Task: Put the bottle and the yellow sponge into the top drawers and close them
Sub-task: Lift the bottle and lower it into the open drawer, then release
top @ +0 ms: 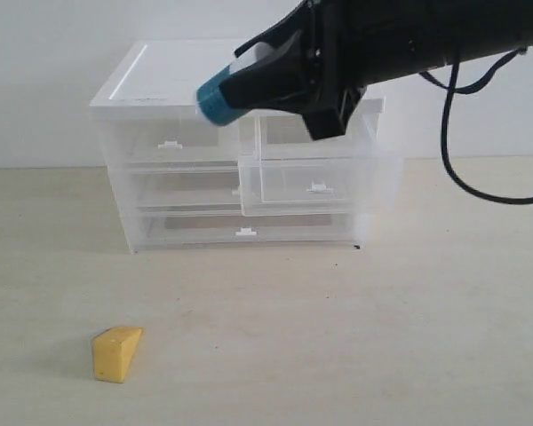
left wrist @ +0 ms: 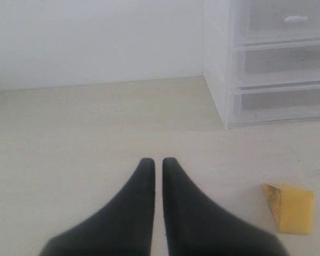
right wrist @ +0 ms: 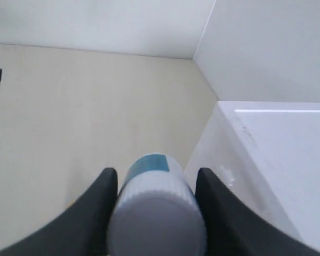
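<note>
The robot's right gripper needs to release the bottle in the pulled-out top drawer (top: 321,175), just behind that drawer's handle.
My right gripper (top: 235,89) is shut on the bottle (top: 215,99), holding it tilted in the air in front of the cabinet's top edge, teal end pointing left and down. In the right wrist view the white cap (right wrist: 154,213) fills the space between the two fingers of that gripper (right wrist: 156,173). The right top drawer (top: 315,182) is pulled out; the left top drawer (top: 173,142) is pushed in. The yellow sponge (top: 115,353) lies on the table at the front left, also seen as a yellow wedge (left wrist: 290,208) right of my left gripper (left wrist: 158,161), which is shut and empty.
The translucent white cabinet (top: 151,84) stands at the back of the beige table, with two full-width drawers (top: 244,232) below the top pair. The cap is on the bottle. A black cable (top: 462,177) hangs from the right arm. A white wall is behind.
</note>
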